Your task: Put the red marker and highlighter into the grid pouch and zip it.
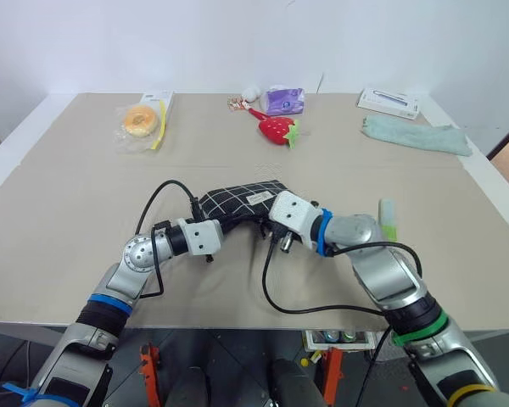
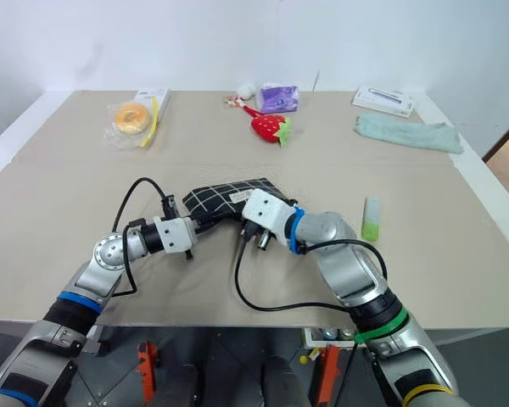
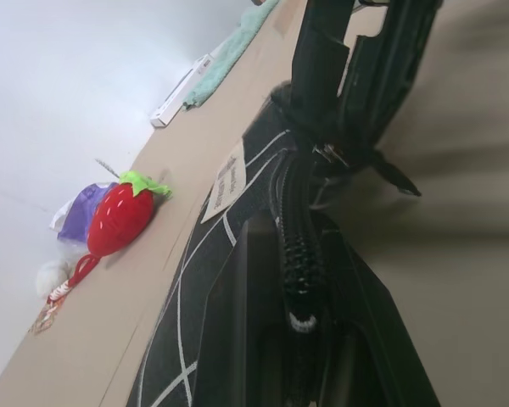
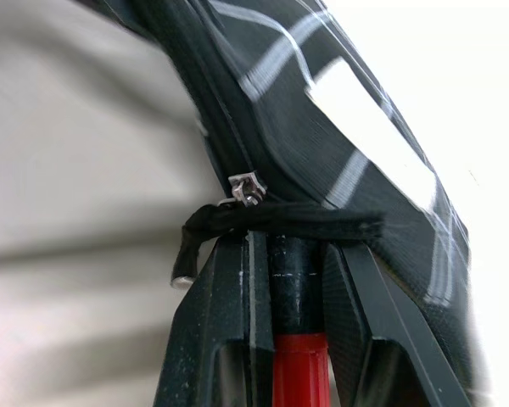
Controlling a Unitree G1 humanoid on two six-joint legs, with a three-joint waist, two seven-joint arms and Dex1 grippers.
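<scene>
The red marker will leave my right gripper just inside the zipper edge of the grid pouch [image 1: 295, 206].
The grid pouch [image 1: 237, 202] lies at the table's middle, black with white lines and a white label. My left gripper [image 1: 208, 219] is shut on its left end. From the right, my right gripper [image 4: 293, 246] is shut on the red marker [image 4: 293, 284], whose black barrel points at the pouch's zipper edge. The metal zipper slider [image 4: 246, 188] and its black pull strap lie just past the marker's tip. The light-green highlighter [image 1: 388, 219] lies loose on the table, to the right of the right arm.
Along the far edge sit a bagged doughnut [image 1: 140, 119], a red strawberry toy [image 1: 276, 129], a purple packet [image 1: 285, 100], a white box [image 1: 390, 102] and a teal cloth [image 1: 416, 134]. Black cables loop over the table beside both wrists.
</scene>
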